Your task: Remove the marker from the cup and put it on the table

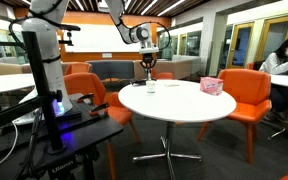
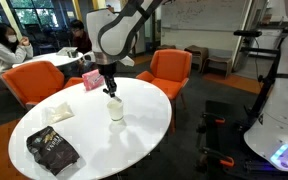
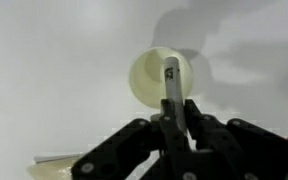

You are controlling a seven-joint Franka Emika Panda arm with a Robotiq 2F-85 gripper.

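Observation:
My gripper is going to let go of the grey marker on the bare table (image 1: 138, 87) (image 3: 230, 100) to my left of the cup.
A small pale cup (image 3: 160, 78) stands on the round white table (image 2: 44, 128), also in both exterior views (image 1: 151, 86) (image 2: 115, 110). My gripper (image 3: 172, 108) hangs right above the cup and is shut on a grey marker (image 3: 170, 82), which points down toward the cup's mouth. In both exterior views the gripper (image 1: 149, 68) (image 2: 111, 89) is a short way above the cup. Whether the marker's tip is still inside the cup I cannot tell. The table top (image 1: 184, 102) around the cup is bare.
A pink tissue box (image 1: 211, 86) (image 2: 91, 80) sits near the table's edge. A dark snack bag (image 2: 52, 150) and a clear plastic packet (image 2: 59, 112) lie on the table. Orange chairs (image 2: 169, 70) (image 1: 249, 95) ring it. A person (image 2: 4, 45) sits beyond.

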